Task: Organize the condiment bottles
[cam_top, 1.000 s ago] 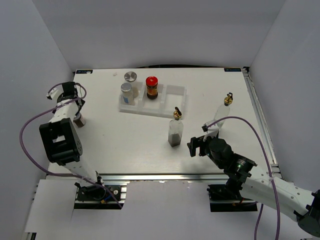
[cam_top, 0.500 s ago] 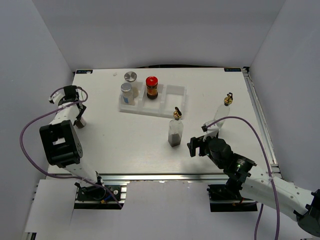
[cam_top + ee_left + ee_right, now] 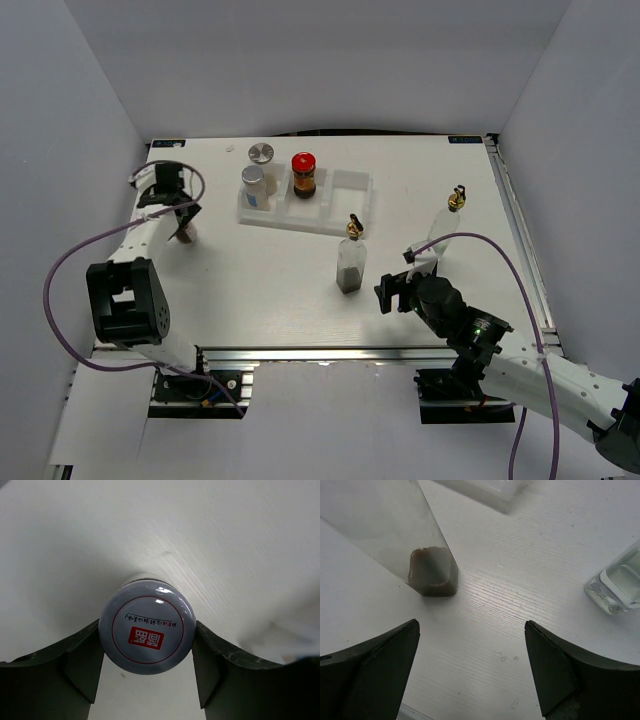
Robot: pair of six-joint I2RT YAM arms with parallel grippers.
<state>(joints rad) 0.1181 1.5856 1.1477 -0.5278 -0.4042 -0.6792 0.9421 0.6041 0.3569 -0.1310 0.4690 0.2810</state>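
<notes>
The robot's left gripper will release the small jar, now hanging short of the white tray, in the tray's middle compartment [image 3: 302, 209], in front of the red-lidded jar.
My left gripper [image 3: 147, 647] is shut on a small jar with a silver lid and a red label [image 3: 146, 627], one finger on each side of the lid. In the top view this jar [image 3: 186, 236] hangs under the left gripper [image 3: 178, 212] at the table's left, short of the white tray [image 3: 350, 192]. A red-lidded jar [image 3: 303, 173] and a silver-lidded jar [image 3: 254, 185] stand in the tray; another silver-lidded jar [image 3: 261, 153] stands in it too. My right gripper [image 3: 395, 292] is open beside a tall bottle with dark contents [image 3: 351, 262].
A clear gold-spouted bottle [image 3: 447, 222] stands right of centre; its base [image 3: 619, 582] shows in the right wrist view, with the dark bottle's base [image 3: 429, 576] ahead-left of the open right gripper [image 3: 472, 665]. The tray's right compartment holds nothing.
The left gripper closed on the silver-lidded jar at the far left and carried it rightward toward the tray. The right arm has not moved.
</notes>
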